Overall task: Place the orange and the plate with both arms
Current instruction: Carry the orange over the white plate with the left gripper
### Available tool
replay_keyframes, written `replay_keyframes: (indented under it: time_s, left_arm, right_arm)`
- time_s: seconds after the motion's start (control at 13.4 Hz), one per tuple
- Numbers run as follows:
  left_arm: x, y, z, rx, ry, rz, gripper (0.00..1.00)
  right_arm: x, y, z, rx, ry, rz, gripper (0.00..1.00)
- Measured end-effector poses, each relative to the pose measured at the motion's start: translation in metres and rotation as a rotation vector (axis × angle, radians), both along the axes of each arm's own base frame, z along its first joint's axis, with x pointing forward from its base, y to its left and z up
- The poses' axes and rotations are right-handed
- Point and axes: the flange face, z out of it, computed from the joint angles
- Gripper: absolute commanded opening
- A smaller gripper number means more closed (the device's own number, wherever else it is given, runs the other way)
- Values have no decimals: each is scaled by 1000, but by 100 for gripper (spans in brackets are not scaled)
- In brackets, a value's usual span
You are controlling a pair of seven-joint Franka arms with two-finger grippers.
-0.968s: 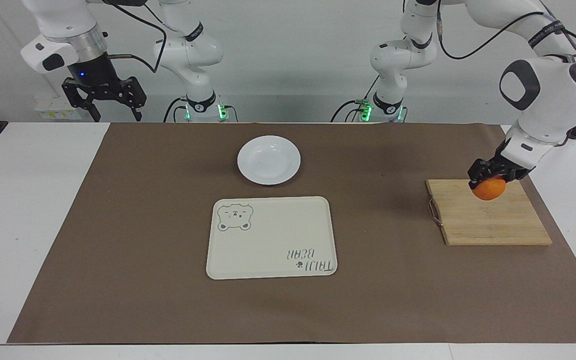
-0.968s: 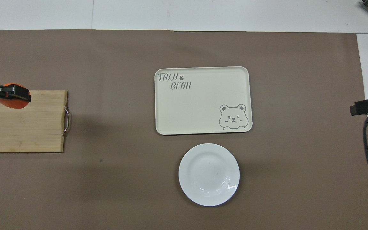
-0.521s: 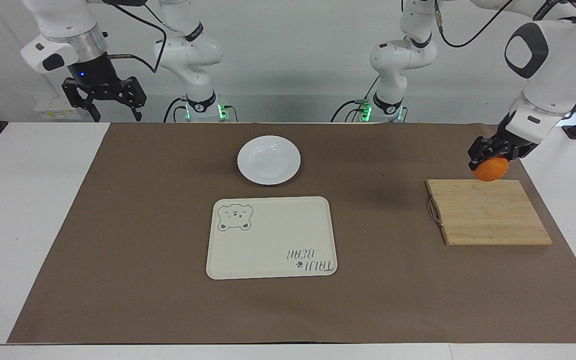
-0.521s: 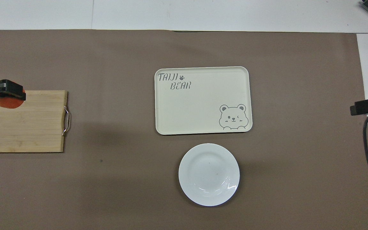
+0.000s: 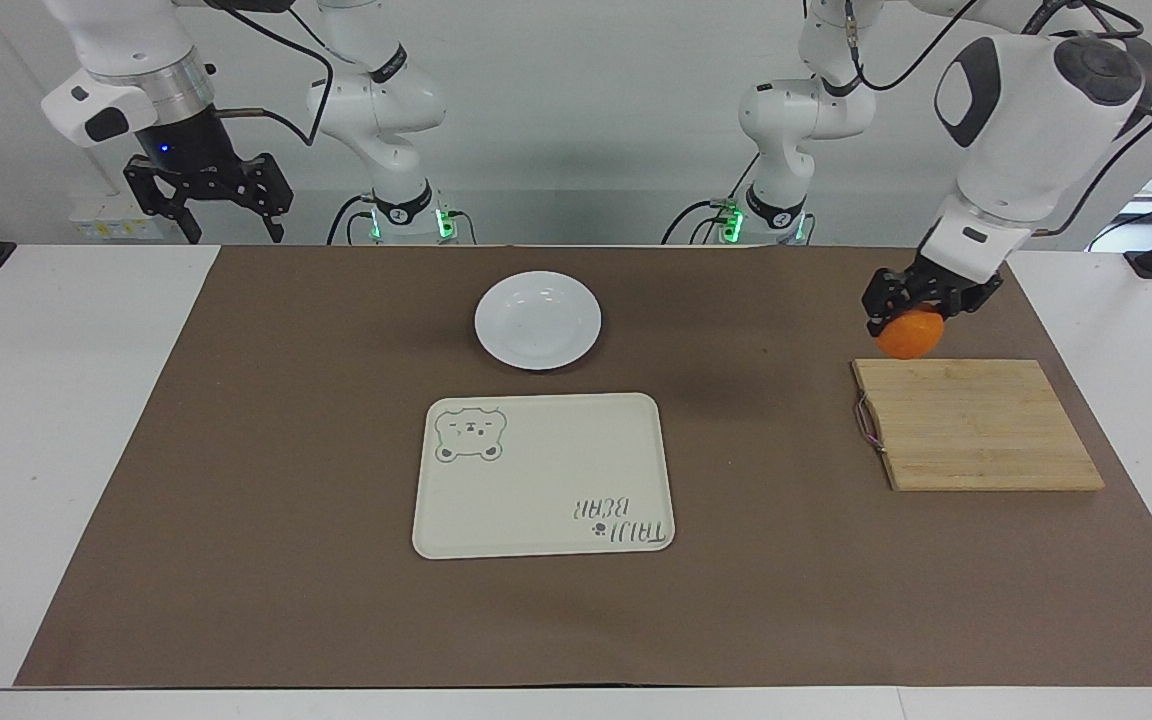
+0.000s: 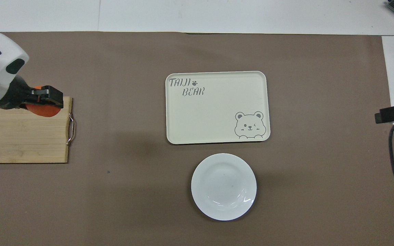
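My left gripper will release the orange near the middle of the empty white plate point(image 6: 218, 182) on the brown mat.
The orange point(image 5: 910, 337) hangs in the air with my left gripper point(image 5: 911, 312) shut on it, over the handle end of a wooden cutting board point(image 5: 976, 430). From overhead the orange point(image 6: 43, 110) shows under the black fingers of the left gripper point(image 6: 41, 99). The white plate point(image 5: 537, 320) lies empty on the brown mat, between the robots and the tray; it also shows in the overhead view point(image 6: 223, 186). My right gripper point(image 5: 233, 225) waits raised and open, holding nothing, over the right arm's end of the table.
A cream tray with a bear drawing point(image 5: 542, 475) lies mid-mat, farther from the robots than the plate, also seen from overhead point(image 6: 217, 106). The bare cutting board point(image 6: 22, 136) with a metal handle sits at the left arm's end. A brown mat point(image 5: 286, 450) covers most of the table.
The left gripper has lifted the orange off the cutting board and carried it toward the board's handle end and the table's middle. The right arm has not moved.
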Motion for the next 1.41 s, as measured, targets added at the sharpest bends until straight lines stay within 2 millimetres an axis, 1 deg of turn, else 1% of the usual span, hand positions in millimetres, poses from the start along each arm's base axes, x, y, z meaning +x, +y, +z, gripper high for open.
replay_keyframes:
  time_s: [0.15, 0.37, 0.52, 0.67, 0.82, 1.04, 1.27, 1.41]
  left_arm:
    - [-16, -48, -3, 4, 10, -1, 0]
    - [-49, -113, -9, 5, 14, -7, 0]
    - [-67, -151, -19, -14, 6, -26, 0]
    - [-86, -189, -34, -26, 0, -19, 0]
    - [-108, -228, -55, -40, -16, -15, 0]
    - [-144, -281, -100, -56, -23, -24, 0]
    - [-169, -335, -149, -81, -27, -35, 0]
    - [-185, -363, -175, -108, -39, -43, 0]
  right_arm:
    - [0, 0, 0, 0, 0, 0, 100]
    - [0, 0, 0, 0, 0, 0, 100]
    - [0, 0, 0, 0, 0, 0, 100]
    - [0, 0, 0, 0, 0, 0, 100]
    - [0, 0, 0, 0, 0, 0, 100]
    - [0, 0, 0, 0, 0, 0, 100]
    - [0, 0, 0, 0, 0, 0, 100]
    - [0, 0, 0, 0, 0, 0, 100]
